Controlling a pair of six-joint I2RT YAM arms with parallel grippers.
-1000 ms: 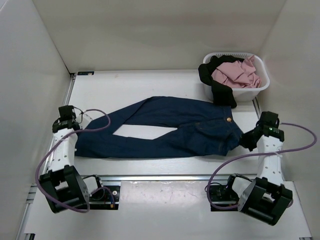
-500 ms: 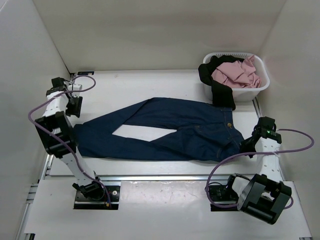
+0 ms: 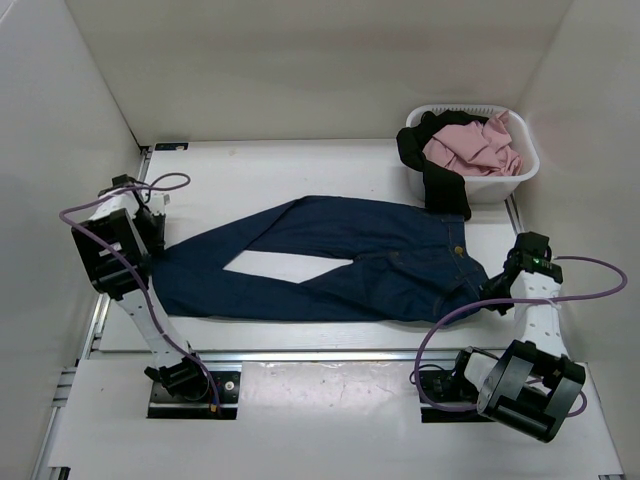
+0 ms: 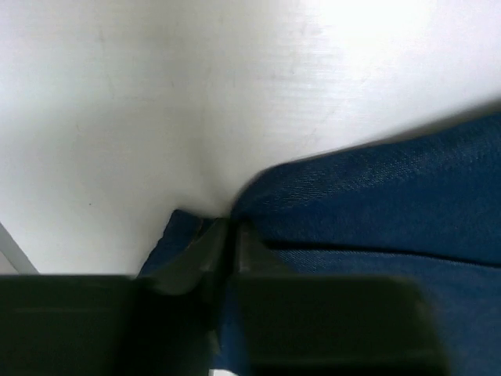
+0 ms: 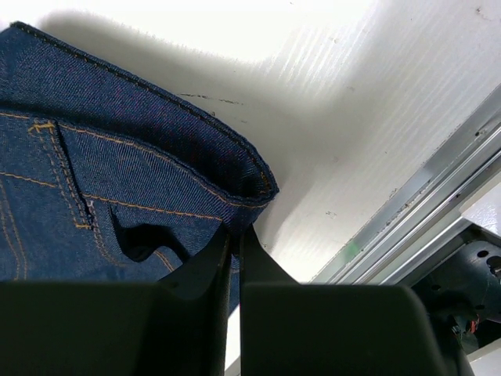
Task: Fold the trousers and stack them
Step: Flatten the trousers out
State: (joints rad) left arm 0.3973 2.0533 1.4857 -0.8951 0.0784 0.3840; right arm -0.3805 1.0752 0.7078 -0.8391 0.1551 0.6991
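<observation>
The trousers' front lies rumpled while my right gripper holds the waistband's near corner, so it should open and grab the waistband (image 3: 460,250) beside the metal button.
The dark navy trousers (image 3: 330,260) lie spread on the white table, legs to the left in a V, waistband with a metal button (image 3: 459,239) to the right. My left gripper (image 3: 160,240) is shut on a leg hem at the far left; in the left wrist view (image 4: 232,235) the denim (image 4: 376,204) is pinched between the jaws. My right gripper (image 3: 490,290) is shut on the waistband corner at the right; the right wrist view (image 5: 235,239) shows the stitched denim edge (image 5: 235,168) clamped.
A white laundry basket (image 3: 520,175) at the back right holds a pink cloth (image 3: 470,145) and a black garment (image 3: 440,180) draped over its rim. White walls enclose the table. A metal rail (image 3: 330,352) runs along the near edge.
My left arm shifted at the far left and came down onto the leg hem. My right gripper moved slightly nearer along the waistband corner.
</observation>
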